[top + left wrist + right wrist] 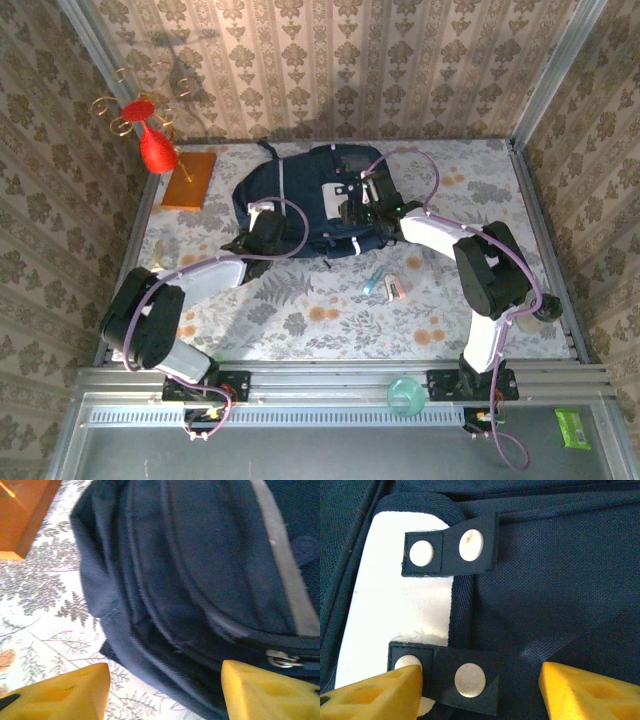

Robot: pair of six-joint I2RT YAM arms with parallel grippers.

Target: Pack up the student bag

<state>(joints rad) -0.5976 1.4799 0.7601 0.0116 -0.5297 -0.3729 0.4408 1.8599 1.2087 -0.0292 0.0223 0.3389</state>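
The student bag's metal zip pull is outside my left gripper's open fingers. Next, I move over and pinch that zip pull (283, 659) before pulling it along.
The student bag (310, 195), dark navy with a white front patch (330, 195), lies flat in the middle of the table. My left gripper (268, 232) is at its near left edge. In the left wrist view the yellow fingers (65, 695) stand apart, open, with the student bag's seamed edge (190, 605) between them and a metal zip pull (282, 659) by the right finger. My right gripper (362, 205) hovers over the bag's front. In the right wrist view the right gripper (482, 690) is open, straddling a dark snap tab (470, 680) beside the white patch (400, 605).
An orange block (190, 178) and a red ornament (157, 148) with gold wire stand at the back left. A teal pen (374, 281) and small pink and white pieces (395, 290) lie near the bag's front. A teal cup (405, 395) sits on the near rail.
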